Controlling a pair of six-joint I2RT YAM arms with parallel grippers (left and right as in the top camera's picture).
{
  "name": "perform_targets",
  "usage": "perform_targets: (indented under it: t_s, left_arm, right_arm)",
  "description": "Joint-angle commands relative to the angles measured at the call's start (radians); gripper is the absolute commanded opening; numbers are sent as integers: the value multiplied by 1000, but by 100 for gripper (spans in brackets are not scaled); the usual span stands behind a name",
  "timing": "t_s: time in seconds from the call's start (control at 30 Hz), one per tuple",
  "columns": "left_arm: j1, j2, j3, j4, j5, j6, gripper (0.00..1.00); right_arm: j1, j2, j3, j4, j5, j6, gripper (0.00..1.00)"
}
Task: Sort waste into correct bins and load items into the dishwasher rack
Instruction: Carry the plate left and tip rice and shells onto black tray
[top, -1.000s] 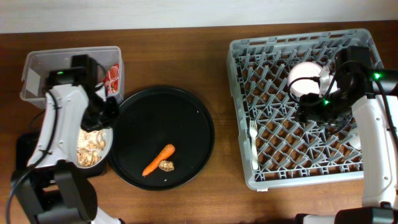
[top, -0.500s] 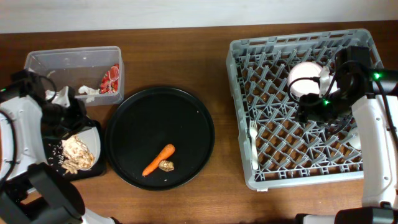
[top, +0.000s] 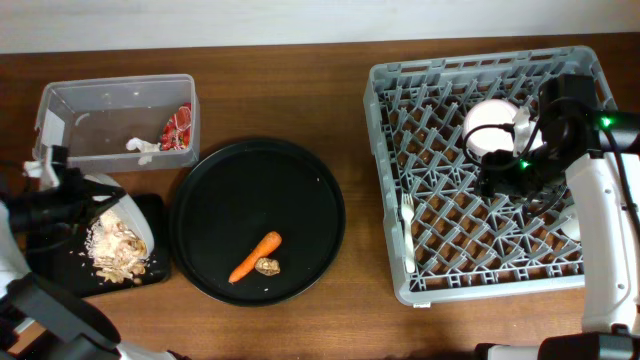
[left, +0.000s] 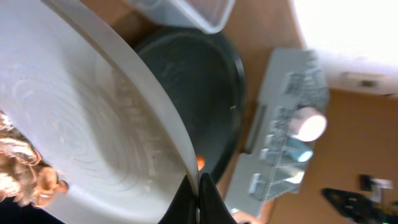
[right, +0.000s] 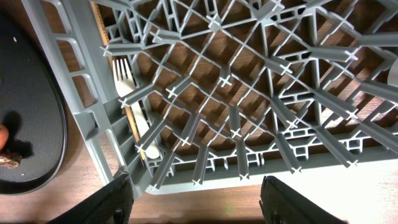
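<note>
Next, I set the pale grey plate, now tilted steeply over the tray, down on the round black tray's rack side (top: 305, 196) (left: 222, 99), behind the carrot, with my left gripper.
My left gripper (top: 82, 197) is shut on the rim of the pale grey plate (top: 125, 215), which is tilted steeply over the shallow black tray (top: 50, 275). Beige food scraps (top: 115, 255) lie heaped on that tray under the plate. In the left wrist view the fingertips pinch the plate (left: 81, 124) edge, and scraps (left: 18, 177) cling low on it. The carrot (top: 256, 257) and brown lump (top: 267, 266) lie on the round black tray (top: 260, 180). My right gripper (right: 199, 205) hangs open and holds nothing over the dishwasher rack (top: 400, 290), near the bowl (top: 492, 125) and fork (top: 407, 230).
The clear tub (top: 60, 100) at the back left holds the red wrapper (top: 178, 128) and white tissue (top: 140, 147). The right wrist view looks down on the rack's lattice (right: 249, 93), with the fork (right: 127, 87) along its left wall.
The left arm has carried the plate left over the black tray and tipped it. The scraps have slid onto the tray. The right arm is still.
</note>
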Motion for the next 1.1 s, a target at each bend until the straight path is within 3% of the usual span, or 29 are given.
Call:
perform_targets:
  t_s: [0.0,0.33,0.37,0.4,0.53,0.6,0.63,0.67,0.73,0.8,0.83,0.87,0.93,0.97,1.03,1.07]
  left_arm:
    - [65,-36,21,-35,197,129,0]
    - [104,-35,21,-61,209,146,0]
    - [106,-35,21,-124,252,177,0]
    - [109,-40,21,-118,298,297,0]
    - [126,-32,21,-64,246,154,0]
    - [131,-34,21,-66,265,214,0]
    - [132,-30,21,-71,261,157,0]
    - [136,-29,21,-93,285,211,0]
    - [137,-23,21,-66,262,149,0]
    - [142,-22,21,-77,270,206,0]
    - [144,-20,21,-100,270,179,0]
    - [146,-22,21,-113,286,241,0]
    - [146,-18,21,-108,288,185,0]
    - [148,-20,21,-97,298,238,0]
    - [150,-14,21,-94,285,154,0]
    - [152,-15,21,-116,318,249,0]
  right_arm:
    - [-2,-2,-7,-3,-5,-5,69]
    - [-2,-2,-7,-4,-5,-5,69]
    - [-2,-2,-7,-5,-5,-5,69]
    - [-2,-2,-7,-8,-5,-5,69]
    - [-2,-2,-7,-8,-5,-5,69]
    - [-2,-2,-7,-10,-5,-5,69]
    - [-2,-2,-7,-10,-5,-5,69]
    - [-2,-2,-7,-11,-5,-5,69]
    - [-2,-2,-7,-11,-5,-5,69]
    - [-2,-2,-7,-11,-5,-5,69]
    - [-2,-2,-7,-11,-5,-5,69]
    - [-2,-2,-7,-11,-4,-5,69]
    - [-2,-2,-7,-11,-4,-5,69]
    - [-2,-2,-7,-11,-4,-5,69]
    - [-2,-2,-7,-11,0,-5,69]
    - [-2,-2,-7,-12,4,-5,69]
